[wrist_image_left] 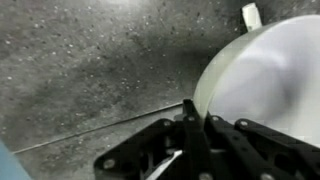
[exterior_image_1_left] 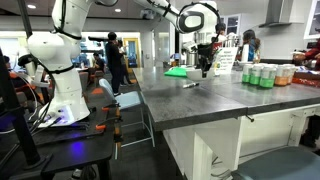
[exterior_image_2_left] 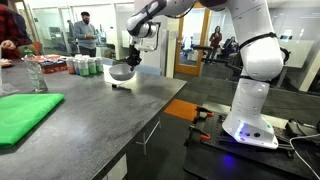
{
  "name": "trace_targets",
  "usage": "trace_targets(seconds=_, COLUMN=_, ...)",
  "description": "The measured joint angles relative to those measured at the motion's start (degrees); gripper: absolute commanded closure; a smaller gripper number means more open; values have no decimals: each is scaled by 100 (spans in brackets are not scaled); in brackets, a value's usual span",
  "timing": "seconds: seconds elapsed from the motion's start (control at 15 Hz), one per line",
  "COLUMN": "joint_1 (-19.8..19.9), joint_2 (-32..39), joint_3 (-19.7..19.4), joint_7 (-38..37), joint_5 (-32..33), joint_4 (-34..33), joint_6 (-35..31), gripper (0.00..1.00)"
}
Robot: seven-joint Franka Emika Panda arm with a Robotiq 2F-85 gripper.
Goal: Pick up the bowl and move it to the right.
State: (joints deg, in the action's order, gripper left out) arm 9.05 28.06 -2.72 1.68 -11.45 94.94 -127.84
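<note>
Next, my gripper lets go of the whitish bowl on the grey counter (exterior_image_1_left: pixel 215 87) between the pen-like object and the cans.
The whitish bowl (wrist_image_left: pixel 265 75) fills the right side of the wrist view. My gripper (wrist_image_left: pixel 195 118) is shut on its rim, one finger inside and one outside. In an exterior view the bowl (exterior_image_2_left: pixel 120 72) hangs tilted from the gripper (exterior_image_2_left: pixel 130 62), a little above the grey counter (exterior_image_2_left: pixel 100 120), with its shadow beneath. In the other exterior view the gripper (exterior_image_1_left: pixel 204 68) is over the far part of the counter (exterior_image_1_left: pixel 220 100), and the bowl is hard to make out there.
A flat green sheet (exterior_image_2_left: pixel 25 115) (exterior_image_1_left: pixel 176 71) lies on the counter. Several cans (exterior_image_2_left: pixel 85 66) (exterior_image_1_left: pixel 262 75) stand at the back. A small white pen-like object (exterior_image_1_left: pixel 190 84) lies near the gripper. People stand in the background. The counter edge drops to the robot base (exterior_image_2_left: pixel 250 125).
</note>
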Motion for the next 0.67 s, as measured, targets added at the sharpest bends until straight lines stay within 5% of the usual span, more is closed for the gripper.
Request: trace_targets(seconds=0.67, joint_1=405, joint_2=434, joint_3=-182, joint_7=-1000, joint_5=-748, joint_4=-317, joint_6=-298, gripper=99)
